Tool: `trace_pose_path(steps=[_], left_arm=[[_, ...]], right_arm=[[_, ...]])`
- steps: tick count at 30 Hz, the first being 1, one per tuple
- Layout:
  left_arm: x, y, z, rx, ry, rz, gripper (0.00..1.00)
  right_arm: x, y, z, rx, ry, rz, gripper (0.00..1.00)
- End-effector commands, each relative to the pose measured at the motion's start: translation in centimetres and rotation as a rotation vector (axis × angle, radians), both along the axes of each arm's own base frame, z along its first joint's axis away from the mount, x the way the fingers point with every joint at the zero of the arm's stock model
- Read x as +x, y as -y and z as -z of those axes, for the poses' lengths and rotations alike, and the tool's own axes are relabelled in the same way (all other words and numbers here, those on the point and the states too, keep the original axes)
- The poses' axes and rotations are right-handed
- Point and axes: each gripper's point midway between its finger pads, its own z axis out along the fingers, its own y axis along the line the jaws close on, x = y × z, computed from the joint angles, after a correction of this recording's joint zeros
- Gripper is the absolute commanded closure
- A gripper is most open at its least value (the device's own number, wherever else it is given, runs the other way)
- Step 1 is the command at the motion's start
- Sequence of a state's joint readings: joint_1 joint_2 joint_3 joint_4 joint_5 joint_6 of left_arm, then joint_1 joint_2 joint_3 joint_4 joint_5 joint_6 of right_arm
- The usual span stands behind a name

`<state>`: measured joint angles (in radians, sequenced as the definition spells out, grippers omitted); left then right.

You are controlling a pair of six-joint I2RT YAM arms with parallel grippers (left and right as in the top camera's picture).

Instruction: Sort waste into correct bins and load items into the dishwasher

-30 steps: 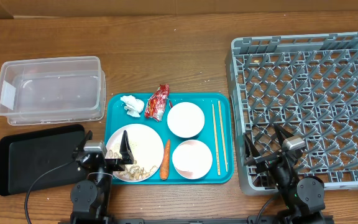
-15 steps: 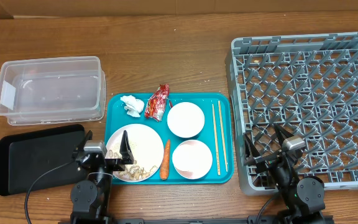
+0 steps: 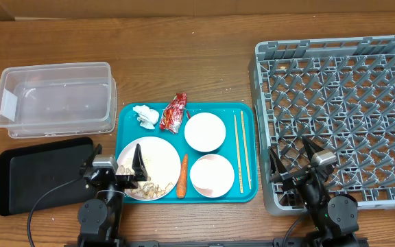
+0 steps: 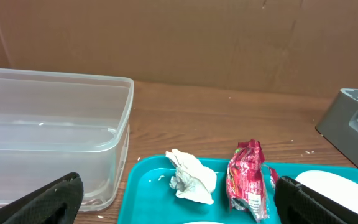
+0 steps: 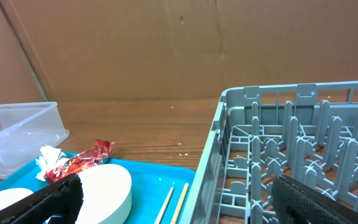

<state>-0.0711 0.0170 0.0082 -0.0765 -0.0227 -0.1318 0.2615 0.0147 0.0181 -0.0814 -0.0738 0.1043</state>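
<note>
My left gripper closes next on the white cup's rim (image 3: 202,169) inside the near bowl, beside the orange carrot.
On the teal tray (image 3: 245,113) lie a crumpled white tissue (image 3: 143,115), a red snack wrapper (image 3: 174,111), an orange carrot (image 3: 182,175), two white bowls (image 3: 204,132) (image 3: 212,175), a white plate (image 3: 158,161) with rice and brownish scraps (image 3: 149,186), and chopsticks (image 3: 241,151). The clear tub (image 3: 55,99) and black tray (image 3: 40,171) stand at the left, the grey dish rack (image 3: 341,113) at the right. My left gripper (image 3: 115,159) is open at the plate's near edge. My right gripper (image 3: 295,156) is open over the rack's near left corner. The left wrist view shows tissue (image 4: 191,177) and wrapper (image 4: 246,179).
Bare wooden table (image 3: 197,62) runs behind the tray, between the tub and the rack. A brown cardboard wall (image 4: 179,37) stands at the table's far side. The right wrist view shows the rack wall (image 5: 213,168), a bowl (image 5: 107,190) and the chopsticks (image 5: 176,202).
</note>
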Motion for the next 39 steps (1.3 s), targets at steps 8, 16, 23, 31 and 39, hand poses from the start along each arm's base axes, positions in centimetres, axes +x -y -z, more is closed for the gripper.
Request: trace_pose_path(steps=[8,16,23,31,39], left_arm=[[0.01,-0.30,-0.01,-0.010,0.003,-0.016,0.00],[0.01,-0.30,-0.01,-0.010,0.003,-0.016,0.00],[0.01,-0.30,-0.01,-0.010,0.003,-0.016,0.00],[0.01,-0.30,-0.01,-0.010,0.003,-0.016,0.00],[-0.04,0.54,-0.01,-0.040,0.001,0.030,0.00]], right_arm=[[0.04,0.15,0.09,0.006,0.005,0.008,0.00],[0.04,0.15,0.09,0.006,0.006,0.008,0.00],[0.04,0.15,0.09,0.006,0.005,0.008,0.00],[0.04,0.15,0.09,0.006,0.005,0.008,0.00],[0.05,0.16,0.11,0.006,0.004,0.008,0.00]])
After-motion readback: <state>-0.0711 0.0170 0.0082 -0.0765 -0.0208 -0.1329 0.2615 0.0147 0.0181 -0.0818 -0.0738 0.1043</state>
